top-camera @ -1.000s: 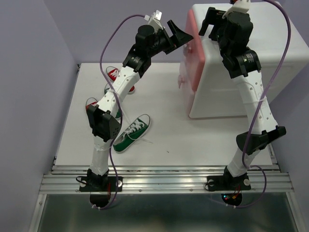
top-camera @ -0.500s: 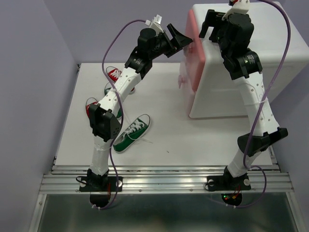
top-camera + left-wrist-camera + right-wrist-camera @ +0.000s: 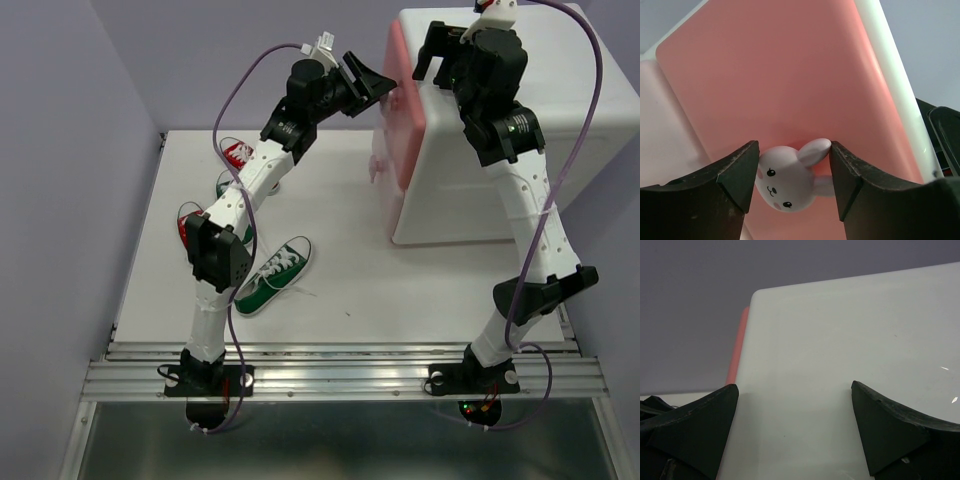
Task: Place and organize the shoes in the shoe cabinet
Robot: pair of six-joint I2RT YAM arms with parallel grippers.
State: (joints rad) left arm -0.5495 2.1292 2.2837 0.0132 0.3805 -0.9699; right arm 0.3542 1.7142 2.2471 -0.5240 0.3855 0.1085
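Observation:
The rabbit-shaped knob sits crooked between the fingers of my left gripper, with an ear tip at one finger, so the closing gripper will slip off it and then needs to open, turn square and grip both sides of the knob [image 3: 786,179] before pulling it.
The white shoe cabinet [image 3: 490,150] stands at the back right, its pink drawer front [image 3: 400,120] facing left. My left gripper [image 3: 386,82] is at the upper drawer; in the left wrist view the left gripper [image 3: 794,150] is closing on a pale rabbit-shaped knob [image 3: 785,182] on the pink front [image 3: 780,75]. My right gripper [image 3: 440,48] hangs open and empty over the cabinet's white top [image 3: 840,330]. A green shoe [image 3: 272,274] lies mid-table. A red shoe [image 3: 233,152], a second green shoe [image 3: 224,184] and another red shoe [image 3: 186,220] lie at the left, partly hidden by my left arm.
Purple walls close in the table at the left and back. A lower knob [image 3: 374,166] sticks out from the cabinet's front. Metal rails [image 3: 340,365] run along the near edge by the arm bases.
My left gripper has moved slightly right, closer in on the upper drawer's knob. The right arm and the shoes have not visibly moved.

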